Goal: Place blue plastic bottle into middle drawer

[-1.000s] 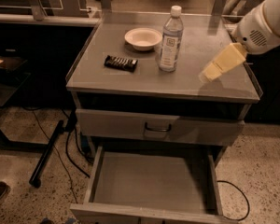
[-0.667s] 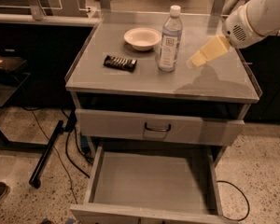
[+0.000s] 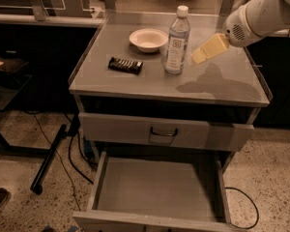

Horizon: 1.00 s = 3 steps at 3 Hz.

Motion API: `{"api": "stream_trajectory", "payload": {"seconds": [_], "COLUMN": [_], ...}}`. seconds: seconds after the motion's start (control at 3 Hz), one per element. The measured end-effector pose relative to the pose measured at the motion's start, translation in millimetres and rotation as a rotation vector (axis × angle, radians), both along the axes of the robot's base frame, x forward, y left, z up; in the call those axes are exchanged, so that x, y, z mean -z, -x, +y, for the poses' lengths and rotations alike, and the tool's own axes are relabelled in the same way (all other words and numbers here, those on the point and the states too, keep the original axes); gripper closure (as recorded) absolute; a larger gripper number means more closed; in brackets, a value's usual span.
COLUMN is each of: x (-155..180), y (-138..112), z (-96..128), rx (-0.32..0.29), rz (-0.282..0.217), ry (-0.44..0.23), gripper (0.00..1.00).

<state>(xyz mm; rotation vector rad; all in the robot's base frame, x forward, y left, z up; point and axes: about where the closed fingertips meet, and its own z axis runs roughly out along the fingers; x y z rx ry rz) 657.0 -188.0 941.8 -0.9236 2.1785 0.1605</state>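
Next, I move my gripper to the pale label [image 3: 176, 49] around the middle of the blue plastic bottle and close it there.
The blue plastic bottle [image 3: 177, 41], clear with a white cap and a pale label, stands upright on the cabinet top [image 3: 222, 83], right of centre. My gripper [image 3: 203, 52] hangs well above the top, close to the bottle's right side and apart from it. It holds nothing. The middle drawer [image 3: 157, 185] is pulled out below, and its flat grey floor is bare.
A white bowl [image 3: 148, 39] sits left of the bottle. A dark wrapped snack bar [image 3: 125, 65] lies further left. A shut drawer front with a dark loop handle [image 3: 163, 132] is above the open drawer. Cables [image 3: 63, 153] and a table leg [image 3: 48, 161] are on the floor at left.
My gripper has moved left and back across the cabinet top, from the right edge to close beside the bottle. The bottle, bowl and drawer have not moved.
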Motion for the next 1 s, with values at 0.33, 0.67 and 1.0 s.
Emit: {"api": "stream_trajectory", "payload": {"seconds": [0.33,0.67,1.0], "x": [10,20,26], "y": [-3,-24,-46], "z": [2,19,34], "rx": [0.016,0.022,0.020], "rz": [0.015,0.010,-0.003], "ry": [-0.036,-0.077,-0.094], "gripper": [0.00,0.00,0.00]}}
